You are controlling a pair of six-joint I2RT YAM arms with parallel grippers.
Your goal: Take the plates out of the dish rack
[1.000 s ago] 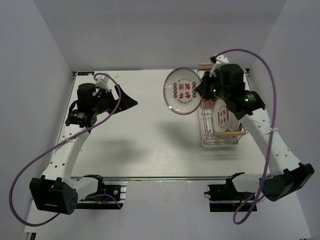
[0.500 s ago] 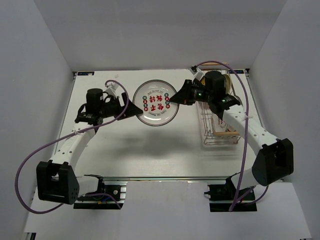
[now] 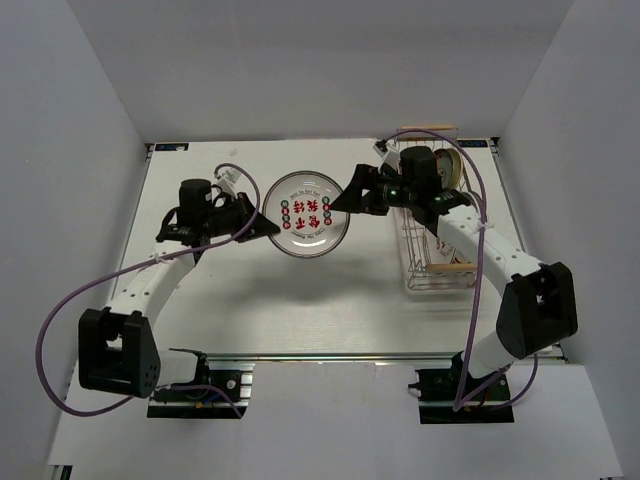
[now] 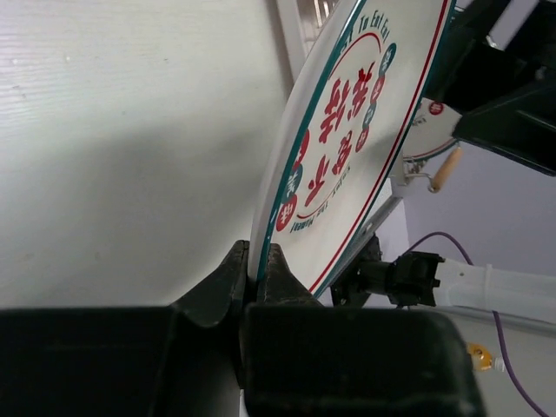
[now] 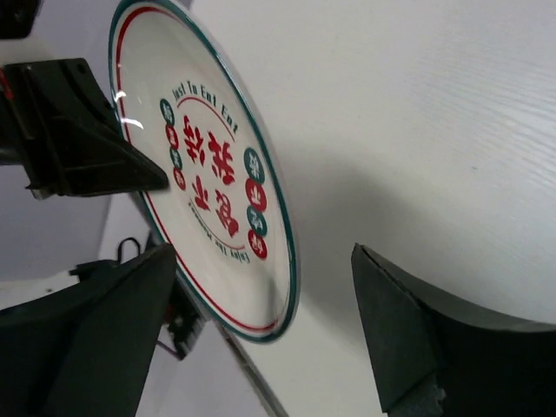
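The robot's left gripper will release the white plate flat on the bare middle of the table (image 3: 308, 240), next to the dish rack. The plate now hangs level above the table's middle.
A white plate (image 3: 310, 213) with red motifs and a green-red rim hangs level above the table's middle. My left gripper (image 3: 274, 228) is shut on its left rim; in the left wrist view both jaws of the left gripper (image 4: 258, 258) pinch the plate (image 4: 365, 113) at its edge. My right gripper (image 3: 337, 204) is open at the plate's right side. In the right wrist view the right gripper (image 5: 265, 252) straddles the plate (image 5: 208, 182) without touching it. The dish rack (image 3: 412, 262) stands at the right, holding tan and white plates (image 4: 426, 130).
The rack's wooden handles (image 3: 455, 267) sit at its near and far ends, and my right arm reaches over the rack. White walls enclose the table on the left, back and right. Purple cables loop beside both arms.
The right gripper carried the plate left from the rack to the table's middle. The left gripper came in and shut on its rim, then the right gripper opened and let go.
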